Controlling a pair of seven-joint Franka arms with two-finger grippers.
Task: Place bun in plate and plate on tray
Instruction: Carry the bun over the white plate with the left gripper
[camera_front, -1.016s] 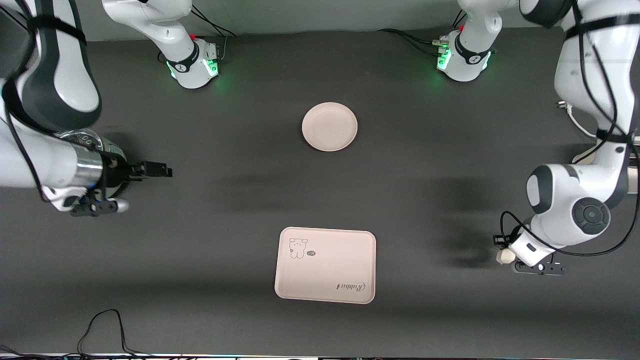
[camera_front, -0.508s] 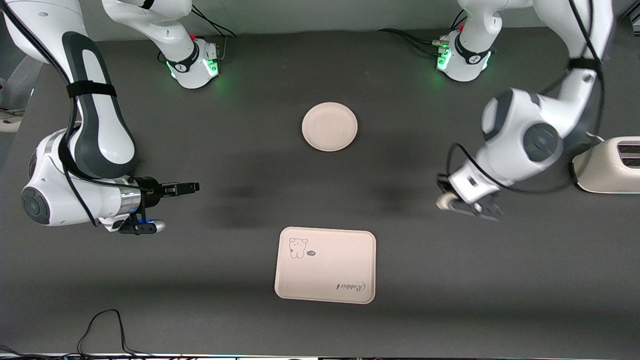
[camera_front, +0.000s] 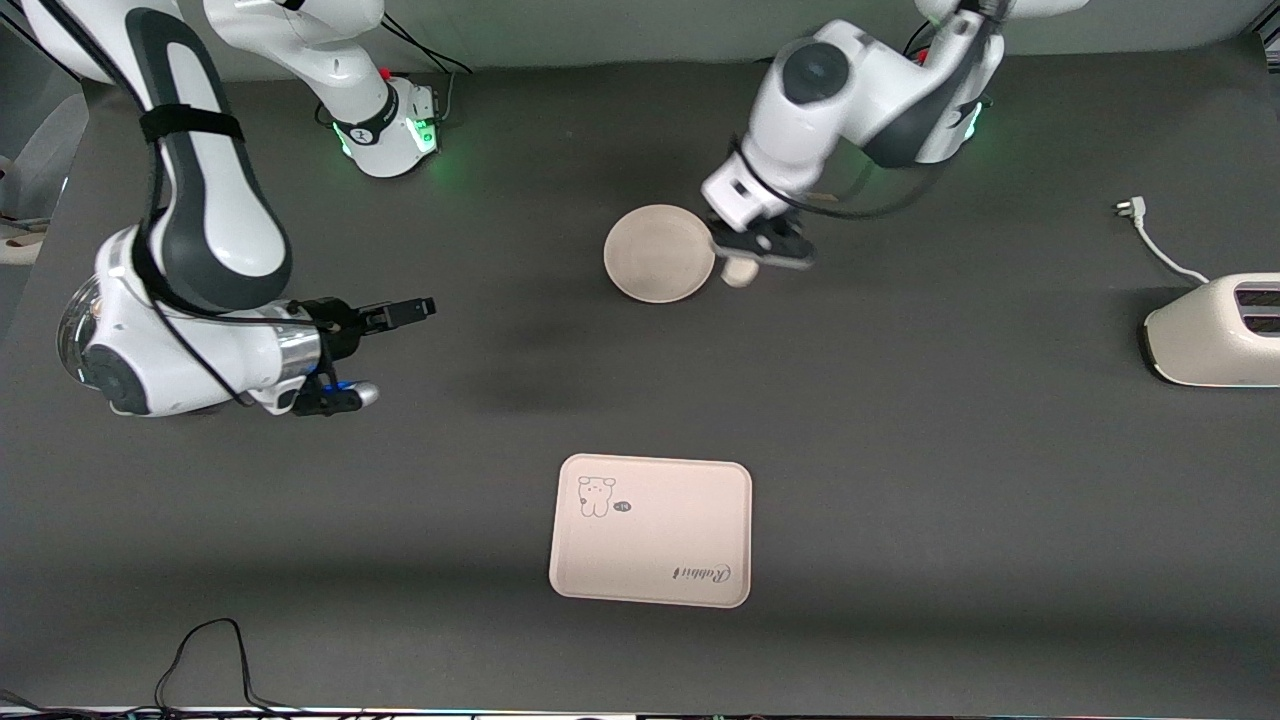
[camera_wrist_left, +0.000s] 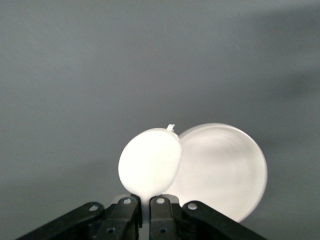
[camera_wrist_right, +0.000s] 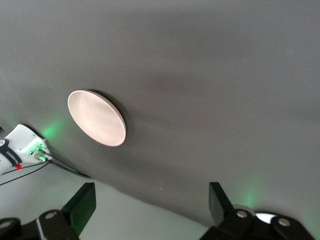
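Note:
Next, my left gripper lets go of the bun near the middle of the round cream plate (camera_front: 668, 252) (camera_wrist_left: 216, 175). The bun is now over the table beside the rim.
The bun (camera_front: 741, 272) is a small off-white lump held in my left gripper (camera_front: 742, 262), which is shut on it over the table right beside the plate's rim, toward the left arm's end. The round cream plate (camera_front: 659, 253) lies empty at mid-table. In the left wrist view the bun (camera_wrist_left: 150, 162) sits at the gripper's (camera_wrist_left: 146, 199) tips and overlaps the plate (camera_wrist_left: 225, 170). The cream tray (camera_front: 650, 530) with the "Rabbit" drawing lies nearer the front camera than the plate. My right gripper (camera_front: 412, 310) is open and empty, toward the right arm's end; its wrist view shows the plate (camera_wrist_right: 96, 117).
A cream toaster (camera_front: 1212, 330) stands at the left arm's end of the table, its white cord and plug (camera_front: 1150, 240) lying beside it. A black cable (camera_front: 210, 655) loops at the table's front edge. A green-lit robot base (camera_wrist_right: 22, 145) shows in the right wrist view.
My left arm has swung from beside the toaster across to the plate, carrying the bun. My right gripper has moved a little toward the middle of the table.

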